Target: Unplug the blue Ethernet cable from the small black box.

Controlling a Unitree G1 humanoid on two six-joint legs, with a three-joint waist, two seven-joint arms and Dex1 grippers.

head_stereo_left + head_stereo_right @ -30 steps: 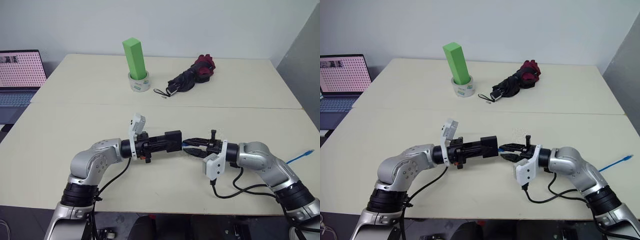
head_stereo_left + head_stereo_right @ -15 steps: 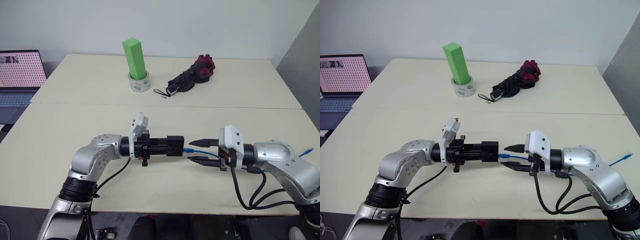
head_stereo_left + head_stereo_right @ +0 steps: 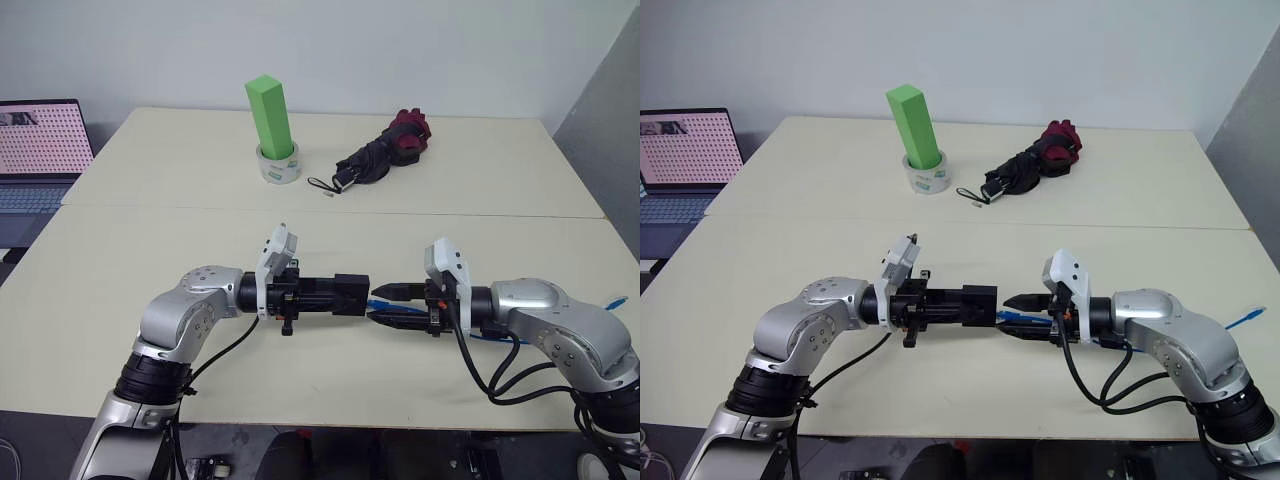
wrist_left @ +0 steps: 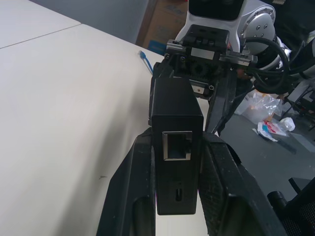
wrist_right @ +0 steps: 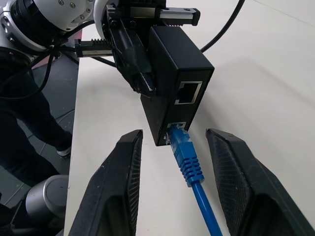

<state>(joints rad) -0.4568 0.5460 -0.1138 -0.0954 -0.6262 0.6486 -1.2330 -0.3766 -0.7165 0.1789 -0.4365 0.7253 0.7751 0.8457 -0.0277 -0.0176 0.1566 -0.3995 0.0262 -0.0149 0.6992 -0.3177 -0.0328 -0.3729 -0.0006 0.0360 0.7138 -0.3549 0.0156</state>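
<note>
The plug in the small black box sits at a slant to my open right gripper's fingers, so I need to line up squarely and pinch the plug (image 5: 178, 137) beside the port before I pull.
My left gripper (image 3: 338, 295) is shut on the small black box (image 3: 349, 293) and holds it level above the table, pointing right. The box (image 5: 173, 59) has two ports on its end face. The blue Ethernet cable's plug (image 5: 184, 153) sits in the lower port. My right gripper (image 3: 380, 303) faces the box from the right and is open. Its fingers (image 5: 118, 187) stand on either side of the plug without touching it. The cable trails back under the right arm, and its free end (image 3: 615, 303) lies at the table's right edge.
At the back of the table stands a green block (image 3: 270, 115) in a roll of tape (image 3: 279, 168). A black-and-red folded umbrella (image 3: 383, 152) lies to its right. An open laptop (image 3: 36, 150) is at the far left. A seam (image 3: 450, 213) crosses between the two tabletops.
The right wrist has rolled over, so its white camera mount is now on top. The right gripper drew back to the right, then came close to the box again. The left gripper kept its hold.
</note>
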